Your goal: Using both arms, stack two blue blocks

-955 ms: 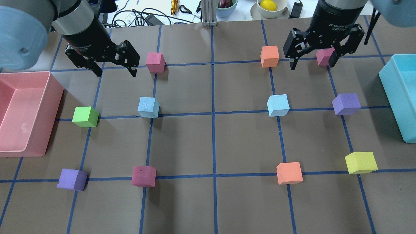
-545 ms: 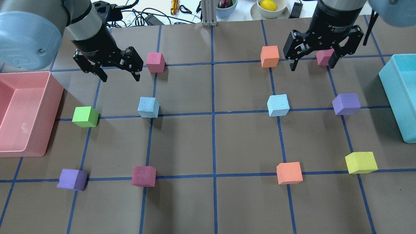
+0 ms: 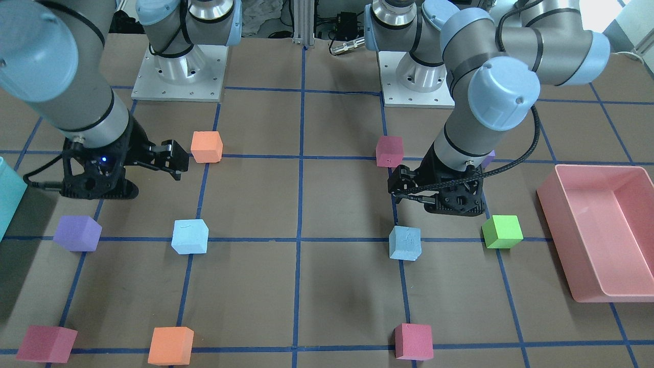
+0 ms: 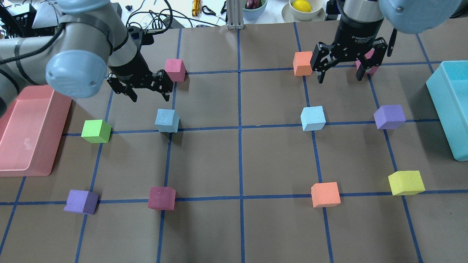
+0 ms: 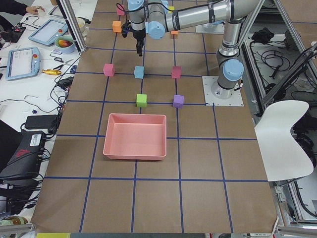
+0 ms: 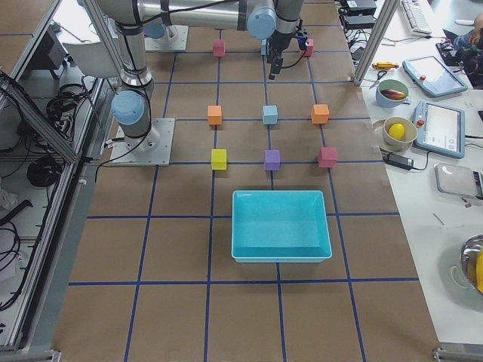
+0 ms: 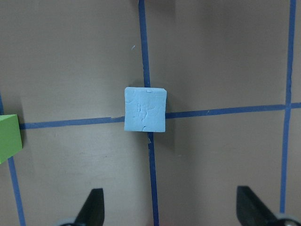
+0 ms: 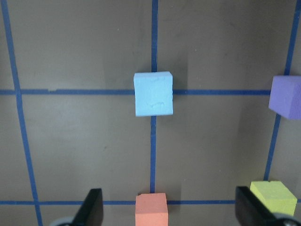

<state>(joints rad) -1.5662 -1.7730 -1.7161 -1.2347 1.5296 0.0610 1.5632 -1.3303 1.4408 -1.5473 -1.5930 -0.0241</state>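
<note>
The robot's left gripper will next close on the blue block beside the green cube, gripping its sides [image 3: 405, 242] [image 7: 145, 109] toward and away from that cube.
Two pale blue blocks rest on the brown table. The left blue block [image 4: 167, 120] also shows in the left wrist view [image 7: 145, 109]. The right blue block [image 4: 313, 118] also shows in the right wrist view [image 8: 153, 93]. My left gripper [image 4: 150, 95] is open and empty. It hovers just behind and slightly left of the left block, fingers pointing down. My right gripper [image 4: 340, 78] is open and empty. It hangs well behind the right block, between an orange cube [image 4: 303, 63] and a magenta cube [image 4: 367, 62].
A pink bin [image 4: 60, 120] stands at the left edge and a teal bin [image 4: 446, 106] at the right edge. Other cubes lie on the grid: green [image 4: 95, 131], magenta [image 4: 174, 69], purple [image 4: 389, 116], yellow [image 4: 406, 182], orange [image 4: 325, 194], dark magenta [image 4: 161, 197], purple [image 4: 81, 201].
My left gripper has moved right and nearer the left blue block. My right gripper has moved down and shifted a little left and forward. Both stay open. No block has moved.
</note>
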